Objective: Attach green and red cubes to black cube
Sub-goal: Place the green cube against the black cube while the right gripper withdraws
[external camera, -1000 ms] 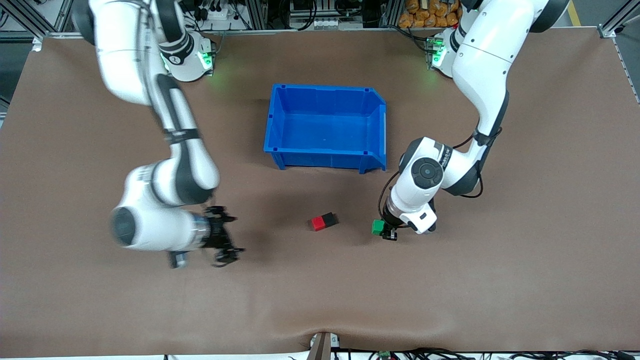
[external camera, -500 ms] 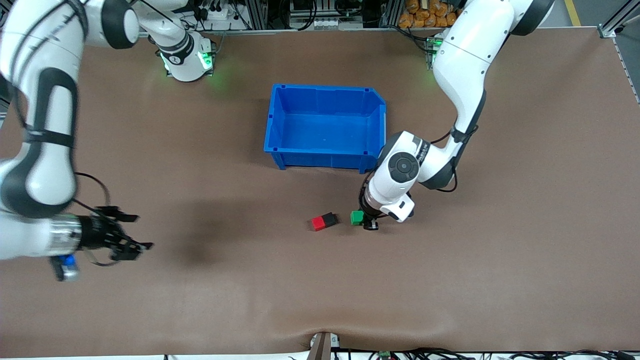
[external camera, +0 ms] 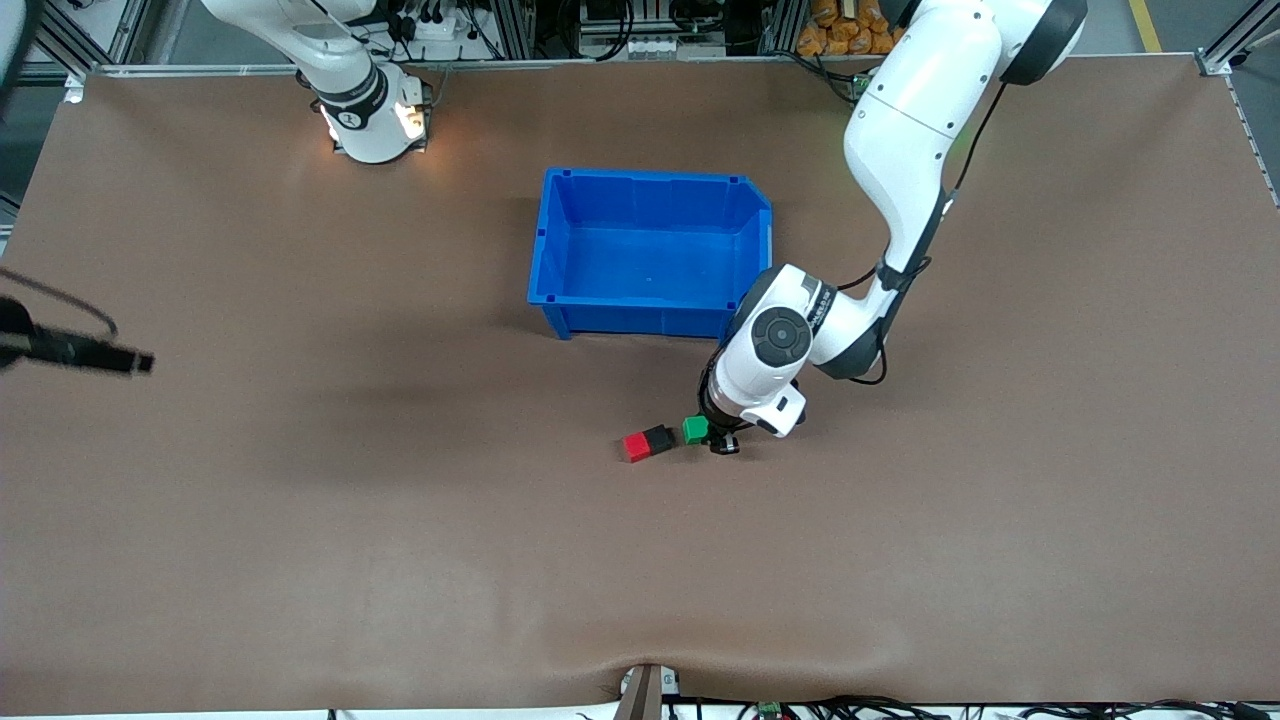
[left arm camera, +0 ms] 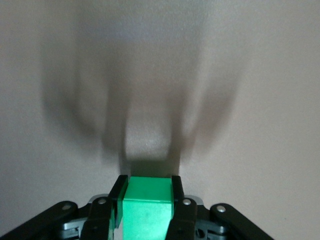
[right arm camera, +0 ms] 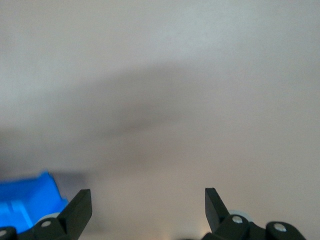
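Next, I release the green cube with my left gripper against the black cube's free side, a little nearer the blue bin (external camera: 665, 413).
The red cube (external camera: 636, 447) and the black cube (external camera: 659, 437) sit joined side by side on the brown table, nearer to the front camera than the blue bin. My left gripper (external camera: 712, 439) is shut on the green cube (external camera: 695, 430) and holds it low, just beside the black cube's free face, with a narrow gap between them. In the left wrist view the green cube (left arm camera: 146, 210) sits clamped between the fingers (left arm camera: 177, 192). My right gripper (right arm camera: 147, 200) is open and empty over bare table. In the front view only a blurred dark part (external camera: 75, 350) of that gripper shows, at its end of the table.
The blue bin (external camera: 650, 318) stands empty mid-table, farther from the front camera than the cubes; its corner (right arm camera: 25, 205) shows in the right wrist view. The left arm's wrist (external camera: 780, 340) hangs beside the bin's corner. Both bases stand at the table's robot edge.
My left gripper has carried the green cube toward the black cube, from well apart to almost touching. My right arm has swung away toward its end of the table, mostly out of the front view.
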You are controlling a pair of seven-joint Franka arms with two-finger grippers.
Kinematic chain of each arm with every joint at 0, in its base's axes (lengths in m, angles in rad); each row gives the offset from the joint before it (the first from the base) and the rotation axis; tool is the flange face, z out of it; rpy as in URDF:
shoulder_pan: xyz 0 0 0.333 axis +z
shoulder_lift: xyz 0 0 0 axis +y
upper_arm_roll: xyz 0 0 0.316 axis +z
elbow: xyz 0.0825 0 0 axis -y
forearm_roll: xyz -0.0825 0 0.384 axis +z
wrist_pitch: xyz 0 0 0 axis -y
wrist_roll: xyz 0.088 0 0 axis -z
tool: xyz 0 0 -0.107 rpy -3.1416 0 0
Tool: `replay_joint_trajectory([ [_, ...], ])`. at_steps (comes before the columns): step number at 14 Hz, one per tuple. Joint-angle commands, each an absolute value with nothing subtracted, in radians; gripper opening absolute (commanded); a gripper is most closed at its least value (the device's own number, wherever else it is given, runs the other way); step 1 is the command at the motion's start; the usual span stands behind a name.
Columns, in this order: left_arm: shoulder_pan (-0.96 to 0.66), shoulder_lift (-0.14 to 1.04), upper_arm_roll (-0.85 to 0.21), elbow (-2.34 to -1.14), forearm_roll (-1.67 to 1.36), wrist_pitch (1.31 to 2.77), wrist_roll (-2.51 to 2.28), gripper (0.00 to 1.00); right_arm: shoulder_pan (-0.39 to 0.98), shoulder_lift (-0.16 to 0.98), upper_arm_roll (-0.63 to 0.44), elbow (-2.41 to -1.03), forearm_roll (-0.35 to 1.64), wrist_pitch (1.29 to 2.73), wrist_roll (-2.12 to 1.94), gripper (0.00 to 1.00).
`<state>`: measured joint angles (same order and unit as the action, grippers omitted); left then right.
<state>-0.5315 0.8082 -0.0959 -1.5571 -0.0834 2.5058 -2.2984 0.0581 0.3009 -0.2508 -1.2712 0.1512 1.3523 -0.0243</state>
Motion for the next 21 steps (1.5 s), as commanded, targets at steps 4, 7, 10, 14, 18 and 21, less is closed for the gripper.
replay_joint_trajectory([
  [4,-0.568,0.871,-0.078,-1.47,-0.1,2.49,-2.335,0.0,0.066,-0.141,-0.229,-1.898,0.091,1.659,-0.104,1.0],
  [7,-0.578,0.877,-0.078,-1.466,-0.103,2.493,-2.333,0.0,0.071,-0.068,-0.23,-1.761,0.081,1.655,-0.114,1.0],
  [10,-0.58,0.894,-0.078,-1.444,-0.103,2.494,-2.333,0.0,0.103,0.092,-0.226,-1.41,-0.003,1.475,-0.114,1.0],
  [14,-0.581,0.905,-0.078,-1.431,-0.094,2.494,-2.321,0.0,0.114,0.084,-0.233,-1.411,-0.002,1.41,-0.115,1.0],
  [18,-0.603,0.888,-0.084,-1.433,-0.034,2.471,-2.277,0.0,0.136,0.086,-0.227,-1.355,-0.034,1.404,-0.106,1.0],
  [21,-0.618,0.881,-0.092,-1.431,-0.02,2.378,-2.192,0.0,0.135,0.072,-0.229,-1.347,-0.017,1.404,-0.117,1.0],
])
